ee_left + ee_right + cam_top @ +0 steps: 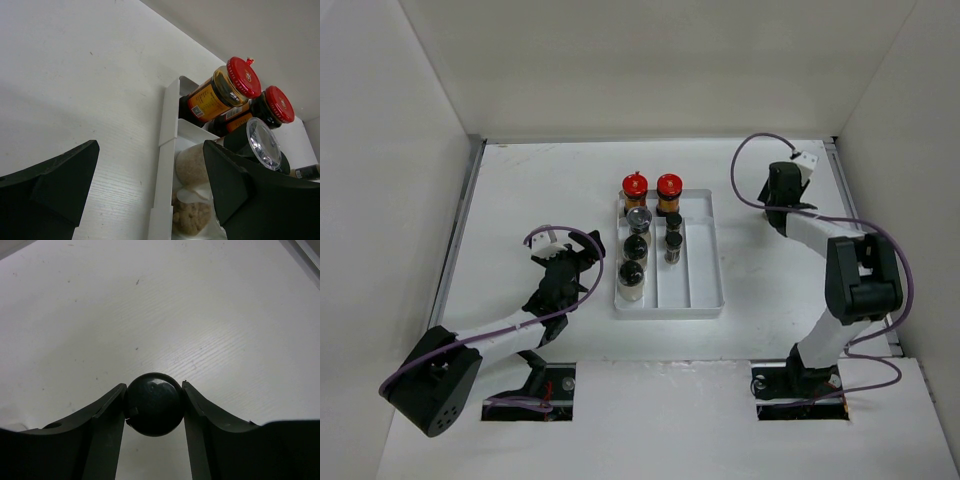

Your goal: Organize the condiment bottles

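I will use my right gripper to put the black-capped bottle, now held over the far table, down in the tray's middle column (pixel 674 284), just in front of the slim dark bottles.
A white divided tray (pixel 705 275) holds the condiment bottles. Two red-capped amber bottles (pixel 635 187) (pixel 668 187) stand at its far end. Three pale-bodied bottles (pixel 639 220) (pixel 636 247) (pixel 631 280) fill the left column. Two slim dark bottles (pixel 673 222) (pixel 673 247) stand in the middle column. My left gripper (pixel 572 262) is open and empty just left of the tray; in its wrist view (pixel 150 187) the tray wall (pixel 167 145), the red-capped bottles (pixel 227 90) and a pale bottle (pixel 192 165) show. My right gripper (pixel 782 190) is shut on a black-capped bottle (pixel 152 404) over the far right table.
White walls close in the table on the left, back and right. The tray's right column (pixel 700 250) holds nothing. Purple cables loop over both arms.
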Robot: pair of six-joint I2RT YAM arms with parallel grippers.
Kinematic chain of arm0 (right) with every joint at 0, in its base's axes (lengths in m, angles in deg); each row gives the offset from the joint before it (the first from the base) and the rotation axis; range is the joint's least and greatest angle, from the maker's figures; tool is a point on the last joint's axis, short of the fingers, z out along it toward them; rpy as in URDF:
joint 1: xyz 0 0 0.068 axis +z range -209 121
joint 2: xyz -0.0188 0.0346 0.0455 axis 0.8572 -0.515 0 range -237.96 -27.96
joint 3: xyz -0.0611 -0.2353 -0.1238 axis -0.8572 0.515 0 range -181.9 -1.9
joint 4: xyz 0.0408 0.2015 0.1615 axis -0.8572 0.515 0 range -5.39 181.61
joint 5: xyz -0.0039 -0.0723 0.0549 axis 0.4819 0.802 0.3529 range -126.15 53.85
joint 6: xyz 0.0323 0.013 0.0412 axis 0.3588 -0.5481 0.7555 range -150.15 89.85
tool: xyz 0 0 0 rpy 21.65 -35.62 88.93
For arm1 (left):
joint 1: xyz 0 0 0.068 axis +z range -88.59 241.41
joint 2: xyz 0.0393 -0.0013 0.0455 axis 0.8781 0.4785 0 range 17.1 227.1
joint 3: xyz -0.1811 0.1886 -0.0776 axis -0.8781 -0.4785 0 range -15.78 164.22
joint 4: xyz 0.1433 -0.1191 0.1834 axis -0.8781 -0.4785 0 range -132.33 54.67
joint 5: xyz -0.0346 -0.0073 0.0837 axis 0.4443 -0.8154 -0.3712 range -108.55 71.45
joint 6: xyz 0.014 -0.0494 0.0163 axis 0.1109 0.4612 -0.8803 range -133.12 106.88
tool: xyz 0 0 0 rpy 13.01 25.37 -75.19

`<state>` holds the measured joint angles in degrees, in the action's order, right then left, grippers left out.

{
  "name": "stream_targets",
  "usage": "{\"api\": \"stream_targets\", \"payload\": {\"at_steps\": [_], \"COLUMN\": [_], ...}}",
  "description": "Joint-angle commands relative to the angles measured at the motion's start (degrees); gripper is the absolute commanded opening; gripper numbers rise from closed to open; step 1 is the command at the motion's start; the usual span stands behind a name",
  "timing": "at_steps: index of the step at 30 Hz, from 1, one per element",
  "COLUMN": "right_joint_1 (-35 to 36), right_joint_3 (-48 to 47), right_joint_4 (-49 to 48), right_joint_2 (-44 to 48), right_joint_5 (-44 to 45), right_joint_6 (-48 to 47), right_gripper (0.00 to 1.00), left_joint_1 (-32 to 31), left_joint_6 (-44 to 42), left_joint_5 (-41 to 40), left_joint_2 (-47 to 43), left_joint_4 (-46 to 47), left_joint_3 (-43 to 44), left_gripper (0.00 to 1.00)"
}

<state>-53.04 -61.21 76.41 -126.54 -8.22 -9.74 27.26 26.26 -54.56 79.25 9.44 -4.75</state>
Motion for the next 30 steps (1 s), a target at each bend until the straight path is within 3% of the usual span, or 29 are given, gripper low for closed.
{"api": "stream_targets", "payload": {"at_steps": [1, 13, 18, 23, 30], "right_joint_1": [1.5, 21.5, 34.2, 45.3, 49.5], "right_joint_3": [3.1, 16.0, 19.7, 21.8, 19.4], "right_joint_4": [-4.0, 1.8, 5.7, 3.7, -1.7], "right_joint_2": [8.0, 33.6, 40.0, 39.4, 29.8], "right_joint_5": [2.3, 3.3, 2.6, 2.4, 2.4], "right_joint_6": [0.7, 2.8, 1.7, 5.2, 3.3], "right_gripper": [0.45, 0.45, 0.45, 0.45, 0.46], "left_joint_1": [0.3, 0.8, 1.2, 2.3, 3.5], "left_joint_6": [-0.5, -0.7, -0.4, -0.1, -0.4], "left_joint_5": [0.0, -0.6, -0.6, -0.8, -0.9], "left_joint_2": [0.1, -0.5, 0.2, 0.8, 1.5], "left_joint_4": [3.1, 2.8, 1.5, 0.1, -1.5], "left_joint_3": [1.9, 1.9, 2.7, 3.2, 3.9], "left_gripper": [0.86, 0.94, 0.98, 0.99, 0.99]}}
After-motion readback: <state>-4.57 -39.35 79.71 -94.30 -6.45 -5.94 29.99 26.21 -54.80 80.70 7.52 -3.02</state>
